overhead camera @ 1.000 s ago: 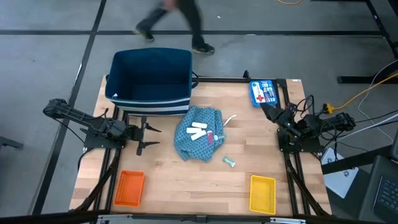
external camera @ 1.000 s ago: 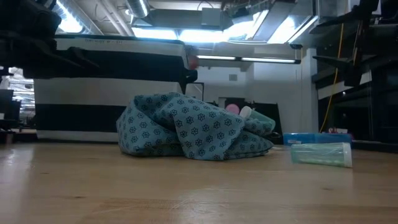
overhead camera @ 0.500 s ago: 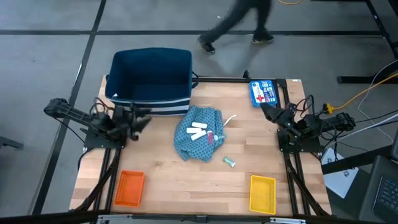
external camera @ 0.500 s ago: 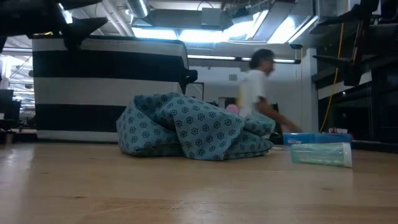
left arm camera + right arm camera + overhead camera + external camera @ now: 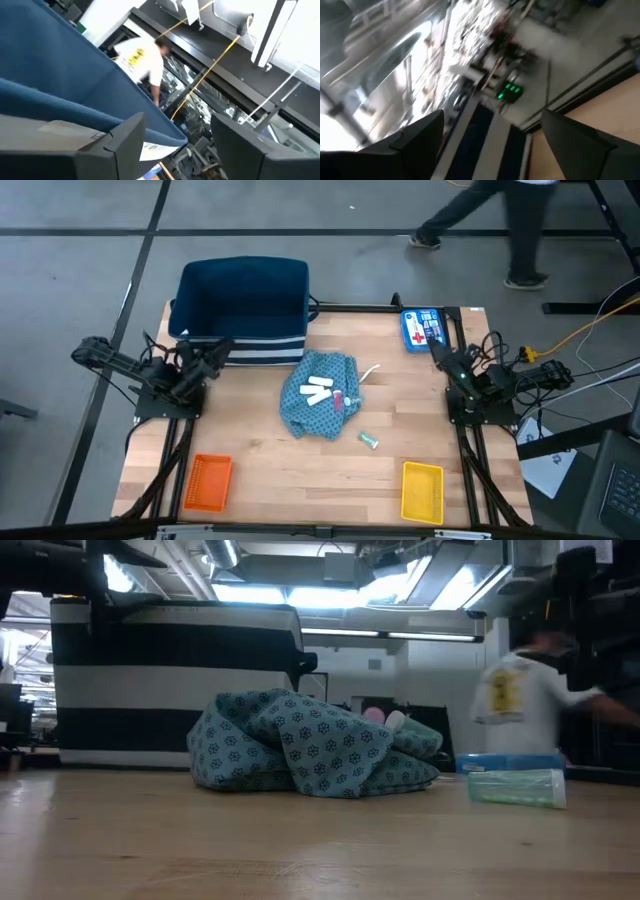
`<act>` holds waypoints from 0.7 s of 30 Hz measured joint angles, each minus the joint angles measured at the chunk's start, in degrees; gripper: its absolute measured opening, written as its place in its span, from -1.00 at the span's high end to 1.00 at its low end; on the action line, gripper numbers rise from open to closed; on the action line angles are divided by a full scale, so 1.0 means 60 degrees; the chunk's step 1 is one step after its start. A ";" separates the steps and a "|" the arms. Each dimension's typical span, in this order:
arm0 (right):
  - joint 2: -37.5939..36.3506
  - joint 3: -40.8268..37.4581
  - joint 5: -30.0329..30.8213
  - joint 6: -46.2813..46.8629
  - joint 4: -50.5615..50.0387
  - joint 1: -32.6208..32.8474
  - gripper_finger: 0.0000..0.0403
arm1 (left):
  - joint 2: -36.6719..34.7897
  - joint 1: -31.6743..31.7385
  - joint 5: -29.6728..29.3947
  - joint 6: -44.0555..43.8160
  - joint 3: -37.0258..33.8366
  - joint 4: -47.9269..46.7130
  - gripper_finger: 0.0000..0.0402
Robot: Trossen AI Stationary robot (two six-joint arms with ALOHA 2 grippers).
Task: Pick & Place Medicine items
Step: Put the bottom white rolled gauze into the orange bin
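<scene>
The white tube nearest the trays on the teal cloth should be grabbed next with my left gripper by its end (image 5: 312, 401) away from the pink-red piece.
The teal patterned cloth (image 5: 318, 408) lies bunched at the table's middle. On it rest white stick-like tubes (image 5: 318, 390) and a pink-red piece (image 5: 340, 401); in the low view the pink-red piece (image 5: 374, 715) peeks over the folds. A thin, curved white piece (image 5: 371, 370) lies just off the cloth's far-right side. The pale green piece (image 5: 369, 441) lies on its side on the bare wood (image 5: 515, 787). My left gripper (image 5: 218, 350) is open, raised by the blue bin's near-left wall (image 5: 177, 125). My right gripper (image 5: 437, 352) is open near the table's right edge (image 5: 492, 120), touching nothing.
A blue bin with a striped front (image 5: 243, 310) stands at the far left. The flat blue box with a red cross (image 5: 422, 328) lies at the far right corner. An orange tray (image 5: 210, 482) and a yellow tray (image 5: 422, 491) sit at the near edge. A person (image 5: 510, 230) walks beyond the table.
My left gripper has swung from pointing toward the table's right to slanting toward the far edge and the blue bin, tipping upward as it turned. My right gripper has drawn back slightly toward the right edge. The person beyond the table has walked from left to right.
</scene>
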 joint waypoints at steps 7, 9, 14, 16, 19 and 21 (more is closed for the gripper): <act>0.0000 0.0000 0.0307 -0.0979 -0.0569 0.0004 -0.66 | -0.0004 -0.0003 -0.0134 -0.0031 0.0007 -0.0072 -0.13; 0.0000 0.0000 0.0094 -0.0955 -0.0631 0.0008 -0.66 | -0.0004 -0.0003 0.0215 -0.0184 0.0007 -0.0098 -0.14; 0.0000 0.0000 -0.0540 -0.0932 -0.0641 0.0001 -0.66 | 0.0003 0.0001 0.2544 -0.0672 0.0007 -0.0179 -0.11; 0.0000 0.0000 -0.0631 -0.0973 -0.0638 0.0001 -0.66 | 0.0044 0.0001 0.3306 -0.1215 0.0007 -0.0347 -0.10; 0.0000 0.0000 -0.0572 -0.0900 -0.0638 -0.0012 -0.66 | 0.0120 0.0001 0.3858 -0.1731 0.0011 -0.0659 -0.09; 0.0000 0.0000 -0.0157 -0.0900 -0.0635 -0.0049 -0.66 | 0.0239 0.0001 0.4016 -0.2132 0.0011 -0.0699 -0.09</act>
